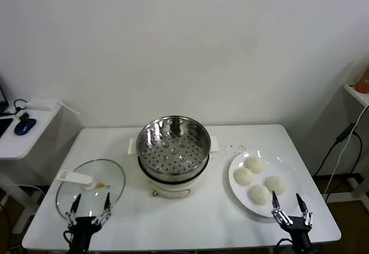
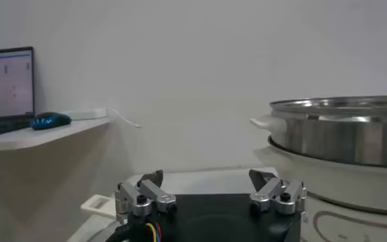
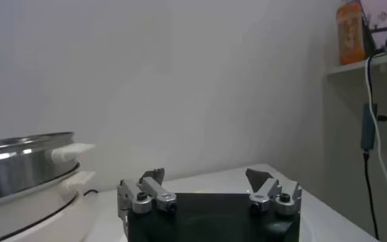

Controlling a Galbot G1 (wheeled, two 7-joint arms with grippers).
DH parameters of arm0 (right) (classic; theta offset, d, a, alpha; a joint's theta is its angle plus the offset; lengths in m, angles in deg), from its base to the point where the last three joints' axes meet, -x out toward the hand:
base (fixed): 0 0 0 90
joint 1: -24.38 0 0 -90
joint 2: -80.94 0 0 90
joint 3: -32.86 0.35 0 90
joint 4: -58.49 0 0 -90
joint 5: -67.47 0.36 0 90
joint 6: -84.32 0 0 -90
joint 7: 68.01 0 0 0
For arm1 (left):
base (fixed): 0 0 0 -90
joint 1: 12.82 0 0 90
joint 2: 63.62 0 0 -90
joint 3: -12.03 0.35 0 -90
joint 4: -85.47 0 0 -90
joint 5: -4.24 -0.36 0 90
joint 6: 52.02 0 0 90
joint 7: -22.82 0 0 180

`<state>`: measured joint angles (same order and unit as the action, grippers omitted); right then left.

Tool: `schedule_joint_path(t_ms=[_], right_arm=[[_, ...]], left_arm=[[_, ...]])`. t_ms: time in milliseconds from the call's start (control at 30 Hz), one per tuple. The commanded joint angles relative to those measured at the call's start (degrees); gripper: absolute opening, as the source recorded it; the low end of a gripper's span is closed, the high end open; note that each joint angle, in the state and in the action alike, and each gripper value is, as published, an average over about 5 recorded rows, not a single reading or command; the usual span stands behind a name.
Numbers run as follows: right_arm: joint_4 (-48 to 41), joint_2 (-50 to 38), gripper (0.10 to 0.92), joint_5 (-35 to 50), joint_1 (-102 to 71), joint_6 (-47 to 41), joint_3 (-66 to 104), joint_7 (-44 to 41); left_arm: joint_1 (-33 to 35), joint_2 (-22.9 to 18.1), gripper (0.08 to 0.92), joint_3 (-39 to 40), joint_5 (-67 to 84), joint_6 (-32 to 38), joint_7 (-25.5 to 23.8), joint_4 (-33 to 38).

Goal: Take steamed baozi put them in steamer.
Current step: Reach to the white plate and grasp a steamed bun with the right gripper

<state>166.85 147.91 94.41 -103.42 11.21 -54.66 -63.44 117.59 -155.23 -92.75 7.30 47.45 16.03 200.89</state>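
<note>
The farthest baozi (image 1: 254,165) on the white plate, the one nearest the wall, will have my right gripper close around its sides.
Four off-white baozi (image 1: 259,180) lie on a white plate (image 1: 288,167) at the table's right. The steel steamer (image 1: 173,144) stands empty on its cream pot base at the table's middle; it also shows in the left wrist view (image 2: 341,131) and the right wrist view (image 3: 25,161). My left gripper (image 1: 90,204) is open and empty at the front left, over the glass lid's near edge. My right gripper (image 1: 288,203) is open and empty at the front right, just in front of the plate. Both show open in their wrist views, the left gripper (image 2: 208,179) and the right gripper (image 3: 206,177).
A round glass lid (image 1: 90,188) with a white handle lies at the front left. A side table (image 1: 26,128) with a blue mouse stands beyond the table's left edge. A shelf and hanging cables (image 1: 346,139) are at the right. A white wall is behind.
</note>
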Motion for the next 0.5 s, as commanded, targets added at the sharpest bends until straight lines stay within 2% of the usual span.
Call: schedule_joint_path(t_ms=[33,300,400,500], right_arm=[[2.7,-3.5,0.823,-2.5,11.5,-17.7,-1.2,6.0],[-4.1,-17.1,0.823,10.5,36.8,-42.3,-13.1,9.6],[-9.0,-23.8,0.823,11.7,47.4,-49.1,-20.5,5.3],[-12.5,-30.9,0.823,9.5,58.4,-56.1,-28.2,-5.7]], left_arm=[[-0.4,0.1,0.823,-0.4,0.7,-0.3,-0.3,0.2],[-0.2,0.9,0.823,1.2,-0.3,0.5,-0.3,0.4],[0.0,1.3,0.823,1.2,-0.6,0.9,-0.2,0.2],[0.0,1.8,0.823,1.0,-0.7,1.4,-0.2,-0.1]])
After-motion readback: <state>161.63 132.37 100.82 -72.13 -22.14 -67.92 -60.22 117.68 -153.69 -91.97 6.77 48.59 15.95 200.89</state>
